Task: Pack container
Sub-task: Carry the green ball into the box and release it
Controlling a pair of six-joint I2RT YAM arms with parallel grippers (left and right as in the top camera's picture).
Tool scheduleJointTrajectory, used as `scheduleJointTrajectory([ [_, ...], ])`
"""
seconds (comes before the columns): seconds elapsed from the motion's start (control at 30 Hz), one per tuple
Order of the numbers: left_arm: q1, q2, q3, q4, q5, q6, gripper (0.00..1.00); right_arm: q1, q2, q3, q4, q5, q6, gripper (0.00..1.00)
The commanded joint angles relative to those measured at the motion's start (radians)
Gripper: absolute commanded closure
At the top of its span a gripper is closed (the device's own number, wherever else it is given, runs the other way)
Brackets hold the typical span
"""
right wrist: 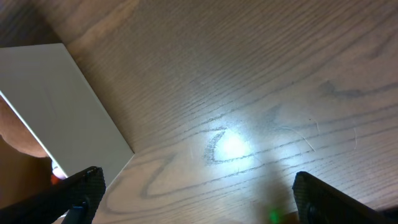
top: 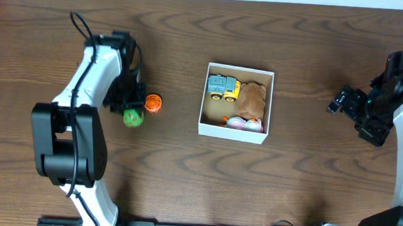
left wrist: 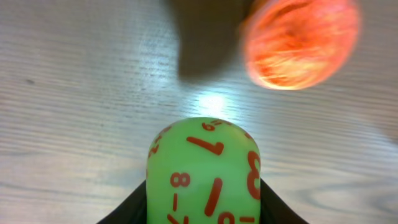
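Note:
The robot's left gripper needs to release the green ball in the container (top: 224,108), between the toy truck and the pale round toy. The green ball is now held beside the box.
The container (top: 204,126), a small square white-walled box with a tan inside, sits mid-table and holds a yellow and grey toy truck (top: 223,88), a brown toy (top: 252,98) and a pale round toy (top: 241,122). My left gripper (top: 131,111) is shut on a green ball with red numbers (top: 132,118), left of the box. In the left wrist view the green ball (left wrist: 204,174) sits between the black fingers. An orange toy with a round, ridged top (top: 153,103) lies just beside it, also in the left wrist view (left wrist: 301,40). My right gripper (top: 344,101) is open and empty, right of the box.
The right wrist view shows the box's white outer wall (right wrist: 68,118) at the left and bare wood ahead. Both arm bases stand at the table's near edge.

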State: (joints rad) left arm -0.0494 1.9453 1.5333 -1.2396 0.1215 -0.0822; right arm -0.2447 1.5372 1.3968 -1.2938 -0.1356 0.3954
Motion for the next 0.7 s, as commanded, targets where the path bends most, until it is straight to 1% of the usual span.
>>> scheduleJointTrajectory([
  [0.0, -0.051, -0.097, 0.135, -0.048, 0.037, -0.002, 0.76, -0.003, 0.0, -0.004, -0.002, -0.003, 0.015, 0.01],
  [0.07, -0.104, -0.134, 0.182, -0.046, 0.039, 0.015, 0.76, -0.003, 0.0, -0.004, -0.001, -0.003, 0.016, 0.01],
  [0.17, -0.208, -0.183, 0.199, 0.017, 0.063, 0.064, 0.76, -0.003, 0.0, -0.004, 0.001, -0.004, 0.016, 0.01],
  [0.37, -0.426, -0.167, 0.198, 0.151, 0.062, 0.073, 0.76, -0.003, 0.0, -0.004, 0.002, -0.003, 0.016, 0.01],
  [0.5, -0.507, -0.125, 0.188, 0.214, 0.062, 0.085, 0.76, -0.003, 0.0, -0.004, -0.001, -0.003, 0.015, 0.01],
  [0.67, -0.541, -0.048, 0.183, 0.228, 0.062, 0.085, 0.76, -0.003, 0.0, -0.004, -0.001, -0.003, 0.016, 0.01],
])
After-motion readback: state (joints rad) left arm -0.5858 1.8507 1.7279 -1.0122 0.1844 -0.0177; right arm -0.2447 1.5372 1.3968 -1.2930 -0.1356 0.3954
